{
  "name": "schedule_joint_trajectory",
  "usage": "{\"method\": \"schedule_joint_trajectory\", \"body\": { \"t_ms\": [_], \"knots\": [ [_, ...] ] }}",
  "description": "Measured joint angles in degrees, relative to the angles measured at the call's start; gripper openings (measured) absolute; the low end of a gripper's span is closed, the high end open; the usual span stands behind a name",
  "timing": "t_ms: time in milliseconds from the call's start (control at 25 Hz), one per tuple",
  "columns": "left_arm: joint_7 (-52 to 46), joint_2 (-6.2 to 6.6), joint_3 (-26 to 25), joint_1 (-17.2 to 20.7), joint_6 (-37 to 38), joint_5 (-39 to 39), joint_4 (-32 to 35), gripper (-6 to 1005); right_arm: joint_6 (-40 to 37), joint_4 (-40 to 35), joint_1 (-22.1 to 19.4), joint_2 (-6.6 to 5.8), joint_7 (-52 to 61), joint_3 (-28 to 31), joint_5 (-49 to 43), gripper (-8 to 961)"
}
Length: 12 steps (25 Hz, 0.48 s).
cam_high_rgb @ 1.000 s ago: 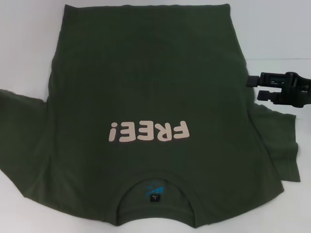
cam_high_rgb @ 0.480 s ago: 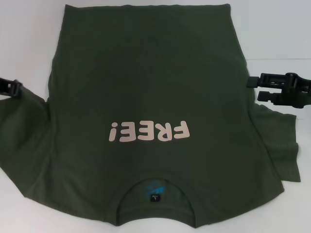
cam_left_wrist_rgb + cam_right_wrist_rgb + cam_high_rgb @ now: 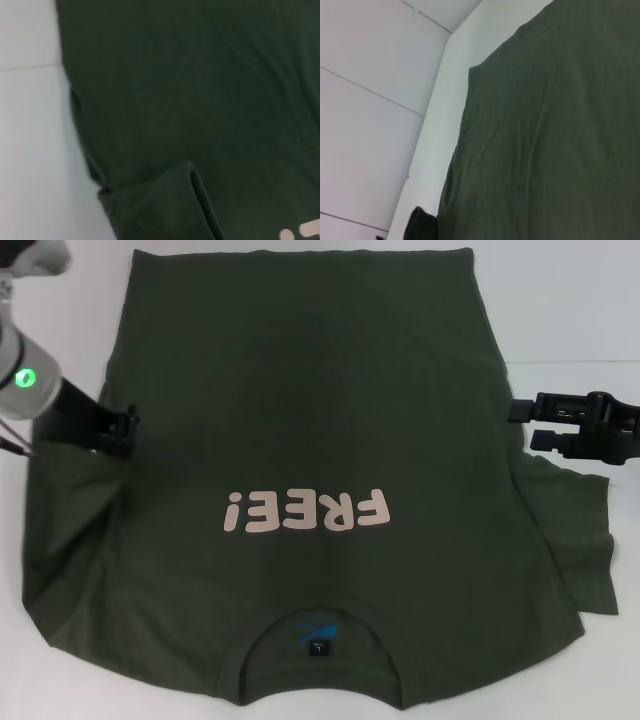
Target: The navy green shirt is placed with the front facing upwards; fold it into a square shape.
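Observation:
My left gripper needs to let go of the folded-in sleeve on the shirt body (image 3: 205,478) (image 3: 240,219) beside the exclamation mark of the print.
The olive green shirt (image 3: 300,390) lies front up on the white table (image 3: 570,310), its pink "FREE!" print (image 3: 305,510) and collar (image 3: 318,635) towards me. My left gripper (image 3: 125,432) is over the shirt's left side, shut on the left sleeve (image 3: 70,530), which is drawn up and inward. In the left wrist view the sleeve's folded edge (image 3: 192,185) lies on the shirt body. My right gripper (image 3: 528,422) hovers open at the shirt's right edge, just above the flat right sleeve (image 3: 575,540). The right wrist view shows shirt cloth (image 3: 545,140), table and a black fingertip of the gripper at the bottom left.
Bare white table (image 3: 60,360) surrounds the shirt at the left, right and far side. The shirt's hem (image 3: 300,254) reaches near the far edge of the head view. A pale wall (image 3: 370,100) stands behind the table in the right wrist view.
My left arm has come in from the left edge and moved right, pulling the left sleeve's outer edge inward over the shirt. The right gripper has stayed put.

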Motion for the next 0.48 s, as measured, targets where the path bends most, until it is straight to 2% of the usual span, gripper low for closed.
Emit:
{"method": "schedule_joint_trajectory", "body": {
  "t_ms": [280,480],
  "knots": [
    [-4.59,-1.44,2.85,-1.84,-1.70,0.00,-2.56,2,-0.01,0.00,0.14,-0.18,0.00,-0.07,-0.07,807],
    [-6.04,-3.71,2.64,-1.98,-4.33,0.00,-3.22,2,0.02,0.00,0.17,-0.37,0.00,-0.07,-0.08,807]
  ]
}}
